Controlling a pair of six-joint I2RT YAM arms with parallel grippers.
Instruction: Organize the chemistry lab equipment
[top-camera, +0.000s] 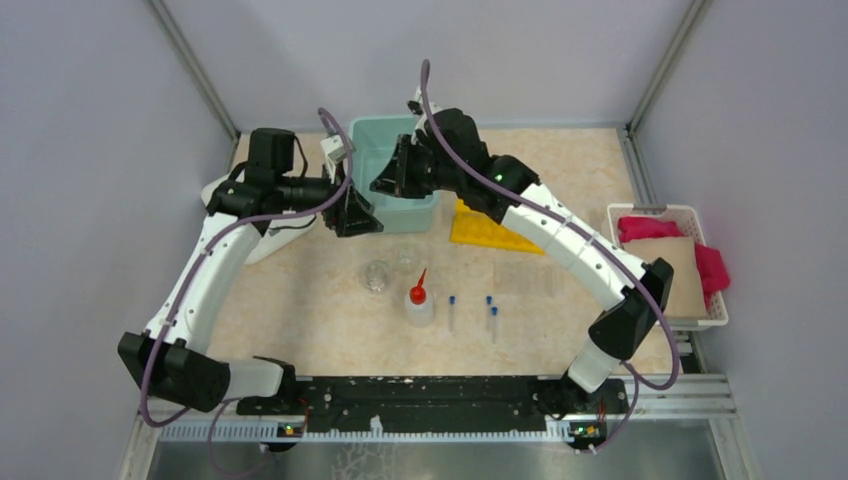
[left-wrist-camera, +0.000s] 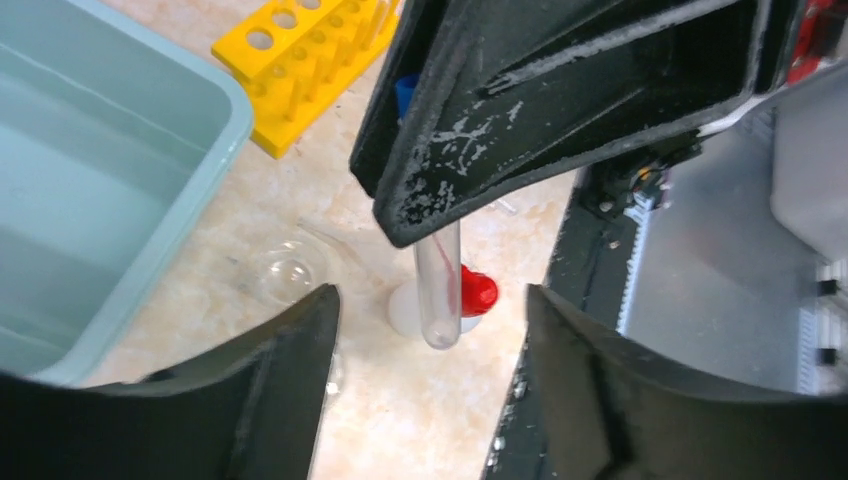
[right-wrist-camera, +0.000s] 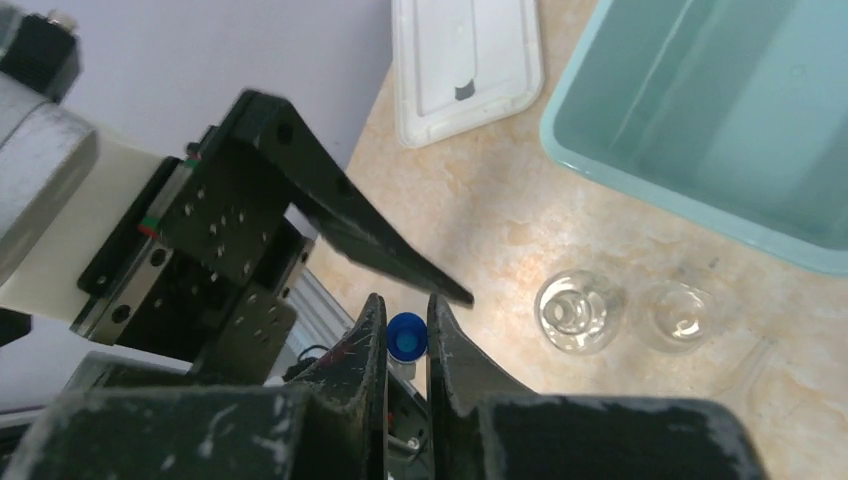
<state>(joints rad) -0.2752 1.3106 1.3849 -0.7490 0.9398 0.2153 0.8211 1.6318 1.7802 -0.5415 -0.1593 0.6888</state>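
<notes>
I will release the blue-capped tube with my right gripper in the clear flat piece's end (top-camera: 501, 279) nearest the squeeze bottle. The tube now hangs between my open gripper's fingers.
My right gripper (right-wrist-camera: 406, 300) is shut on a slim test tube by its blue cap (right-wrist-camera: 406, 336). In the left wrist view the clear tube (left-wrist-camera: 438, 295) hangs down from the right fingers (left-wrist-camera: 560, 100), between the spread fingers of my open left gripper (left-wrist-camera: 430, 295) without touching them. Both grippers meet at the teal bin's front-left corner (top-camera: 372, 200). On the table lie two glass cups (top-camera: 376, 275) (top-camera: 406, 257), the red-nozzled squeeze bottle (top-camera: 418, 300), three more blue-capped tubes (top-camera: 451, 312) (top-camera: 489, 305) (top-camera: 493, 322) and the yellow rack (top-camera: 490, 228).
The teal bin (top-camera: 395, 165) stands at the back centre. A white lid (right-wrist-camera: 468, 60) lies to its left. A white basket (top-camera: 665, 212) with pink and brown cloths sits at the right edge. A clear tube rack with holes stands in front of the yellow rack.
</notes>
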